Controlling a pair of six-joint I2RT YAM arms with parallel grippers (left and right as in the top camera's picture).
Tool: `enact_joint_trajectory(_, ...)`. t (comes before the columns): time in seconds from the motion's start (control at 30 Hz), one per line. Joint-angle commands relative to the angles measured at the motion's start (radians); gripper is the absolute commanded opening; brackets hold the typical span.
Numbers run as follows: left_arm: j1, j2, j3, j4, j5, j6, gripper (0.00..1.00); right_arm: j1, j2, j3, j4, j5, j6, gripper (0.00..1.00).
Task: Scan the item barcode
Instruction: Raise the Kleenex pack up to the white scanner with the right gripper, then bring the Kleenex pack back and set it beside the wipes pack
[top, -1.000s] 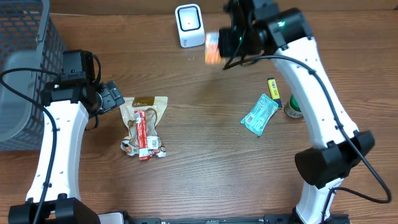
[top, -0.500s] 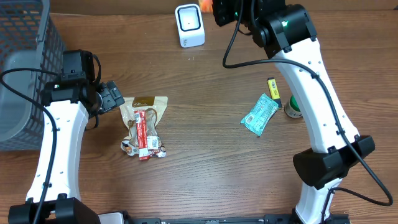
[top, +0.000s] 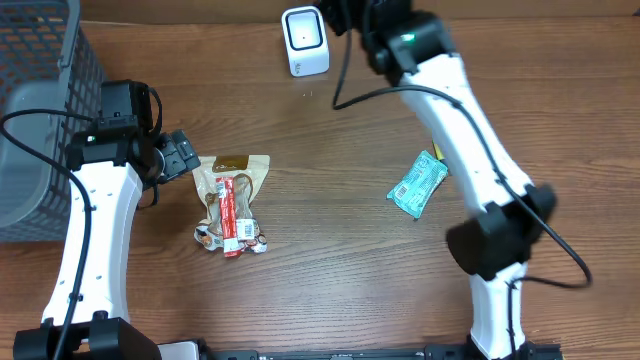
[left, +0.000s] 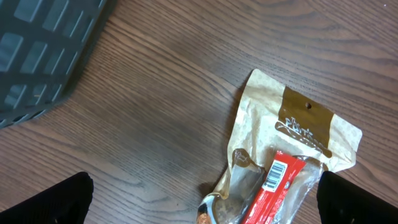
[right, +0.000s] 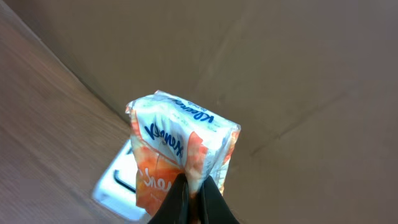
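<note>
The robot's right gripper needs to release the Kleenex tissue pack on the far half of the teal packet (top: 429, 172).
An orange and white Kleenex tissue pack (right: 180, 149), the item, hangs in the air with my right gripper (right: 194, 200) shut on its lower edge. Below and to its left stands the white barcode scanner (right: 115, 183). In the overhead view the scanner (top: 304, 40) stands at the table's back edge; the right gripper (top: 345, 14) is just right of it at the top of the frame, and the pack is hidden there. My left gripper (top: 183, 155) (left: 205, 208) is open, well above the table beside a tan snack pouch (top: 232, 200) (left: 292, 143).
A grey mesh basket (top: 40, 110) (left: 37, 50) fills the far left. A teal packet (top: 418, 183) lies on the table right of centre, beside the right arm. A brown cardboard wall rises behind the scanner.
The right arm has swung left and toward the back with the tissue pack, from right of the scanner to right beside it. The left arm has not moved.
</note>
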Motion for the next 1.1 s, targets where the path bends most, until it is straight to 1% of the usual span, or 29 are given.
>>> enact_joint_trajectory(0.0,-0.007,0.007,-0.002,0.001,-0.01,0.004,1.0,0.02,0.089,0.003,0.071,0.137,-0.116,0.04)
enact_joint_trajectory(0.27,-0.007,0.007,-0.002,0.001,-0.01,0.004,1.0,0.059,0.264,0.002,0.299,0.283,-0.123,0.04)
enact_joint_trajectory(0.53,-0.007,0.007,-0.002,0.001,-0.01,0.004,1.0,0.072,0.422,0.002,0.435,0.396,-0.346,0.04)
enact_joint_trajectory(0.8,-0.007,0.007,-0.002,0.002,-0.01,0.004,1.0,0.09,0.449,0.002,0.516,0.4,-0.432,0.04)
enact_joint_trajectory(0.9,-0.007,0.007,-0.002,0.002,-0.01,0.004,1.0,0.097,0.441,0.006,0.538,0.422,-0.426,0.04)
enact_joint_trajectory(0.97,-0.007,0.007,-0.002,0.002,-0.01,0.004,1.0,0.101,0.417,0.008,0.571,0.445,-0.362,0.04)
enact_joint_trajectory(1.07,-0.007,0.007,-0.002,0.002,-0.01,0.004,1.0,0.103,0.346,0.011,0.565,0.444,-0.259,0.04)
